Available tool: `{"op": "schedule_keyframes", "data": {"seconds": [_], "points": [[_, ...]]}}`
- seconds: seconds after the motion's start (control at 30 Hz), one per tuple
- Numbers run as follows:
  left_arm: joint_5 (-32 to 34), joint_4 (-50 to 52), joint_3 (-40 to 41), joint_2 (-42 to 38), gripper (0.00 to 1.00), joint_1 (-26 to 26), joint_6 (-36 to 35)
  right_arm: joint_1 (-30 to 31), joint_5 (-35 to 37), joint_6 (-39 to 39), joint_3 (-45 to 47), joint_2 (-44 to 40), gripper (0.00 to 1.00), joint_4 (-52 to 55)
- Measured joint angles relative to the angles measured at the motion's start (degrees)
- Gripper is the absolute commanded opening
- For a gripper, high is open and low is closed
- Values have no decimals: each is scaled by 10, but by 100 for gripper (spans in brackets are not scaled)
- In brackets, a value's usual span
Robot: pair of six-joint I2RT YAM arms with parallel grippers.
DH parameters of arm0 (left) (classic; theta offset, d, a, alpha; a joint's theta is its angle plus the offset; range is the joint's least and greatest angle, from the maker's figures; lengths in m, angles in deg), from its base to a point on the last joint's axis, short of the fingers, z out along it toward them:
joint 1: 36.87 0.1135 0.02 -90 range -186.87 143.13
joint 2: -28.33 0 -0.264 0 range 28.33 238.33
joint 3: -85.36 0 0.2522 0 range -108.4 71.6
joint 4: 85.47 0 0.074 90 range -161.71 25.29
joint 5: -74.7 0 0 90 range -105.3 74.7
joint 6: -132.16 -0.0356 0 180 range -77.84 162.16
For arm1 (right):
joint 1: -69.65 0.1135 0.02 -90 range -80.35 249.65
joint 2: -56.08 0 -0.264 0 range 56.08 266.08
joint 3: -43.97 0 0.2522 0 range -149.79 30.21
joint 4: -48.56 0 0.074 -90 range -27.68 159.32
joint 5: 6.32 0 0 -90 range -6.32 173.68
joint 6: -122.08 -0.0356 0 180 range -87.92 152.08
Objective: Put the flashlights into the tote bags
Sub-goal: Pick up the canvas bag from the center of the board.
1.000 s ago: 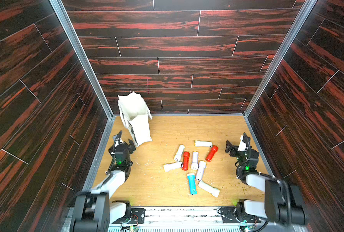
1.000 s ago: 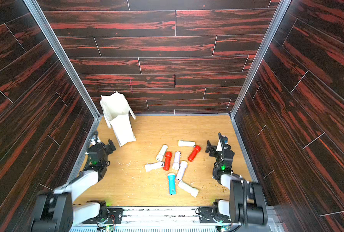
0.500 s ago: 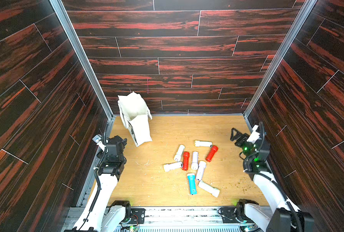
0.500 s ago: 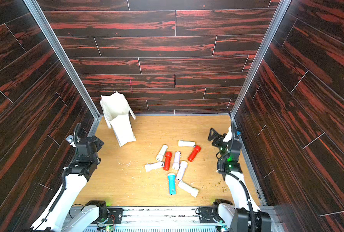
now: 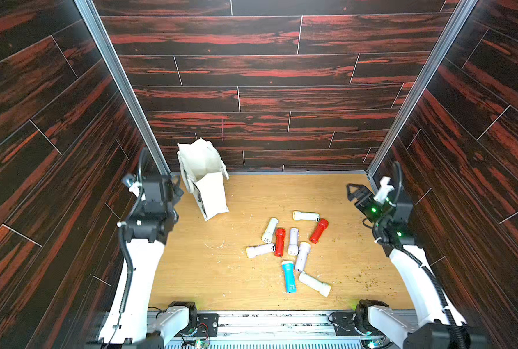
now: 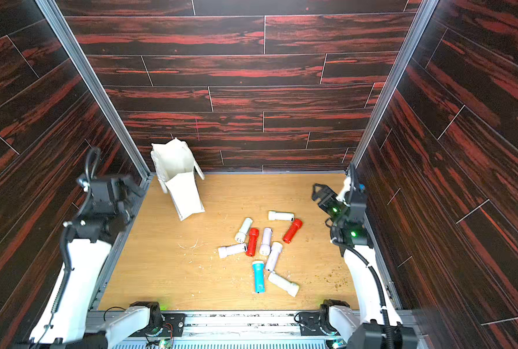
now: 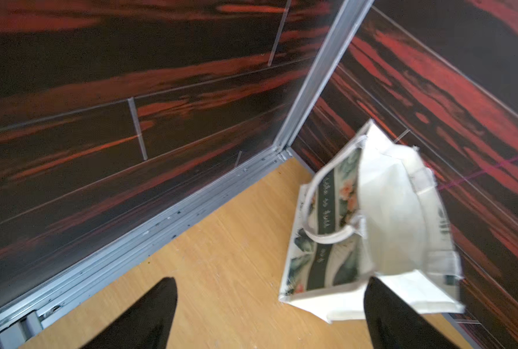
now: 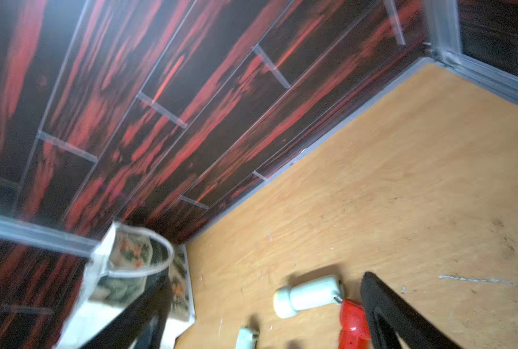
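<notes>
The top edge [image 5: 185,168] [image 7: 359,185] of the tote bag's printed side, between the ends of the handle, is the next place my left gripper will go to and close.
The off-white tote bag [image 5: 209,193] [image 6: 183,193] stands open at the back left of the wooden floor, and its printed side faces the left wall [image 7: 324,229]. Several flashlights lie loose right of centre: two red [image 5: 280,245] [image 5: 319,231], one blue [image 5: 288,276], the rest pale [image 5: 306,216]. My left gripper [image 5: 176,189] [image 7: 270,281] hovers open just left of the bag, holding nothing. Above the right edge my right gripper [image 5: 354,192] [image 8: 265,281] is open and empty, with a pale flashlight [image 8: 309,294] and a red flashlight [image 8: 351,326] below it.
Dark red wood-patterned walls [image 5: 267,90] enclose the floor on three sides, with metal corner posts [image 5: 121,84]. Crumbs and scratches dot the floor [image 5: 215,244]. The arm bases sit on the front rail [image 5: 251,323].
Both arms have risen almost straight up. The left gripper now stands beside the bag, the right gripper high at the right edge. Flashlights and bag have not moved.
</notes>
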Motion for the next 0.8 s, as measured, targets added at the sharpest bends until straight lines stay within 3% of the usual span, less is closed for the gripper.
{"op": "schedule_keyframes", "data": {"seconds": [0.2, 0.4, 0.8], "points": [[-90, 88, -158, 130, 99, 37, -15, 146, 42, 76, -140, 58, 97, 96], [-148, 159, -298, 264, 99, 54, -26, 256, 88, 128, -194, 89, 97, 157], [-172, 244, -505, 467, 99, 81, -55, 283, 105, 144, -196, 75, 97, 194]]}}
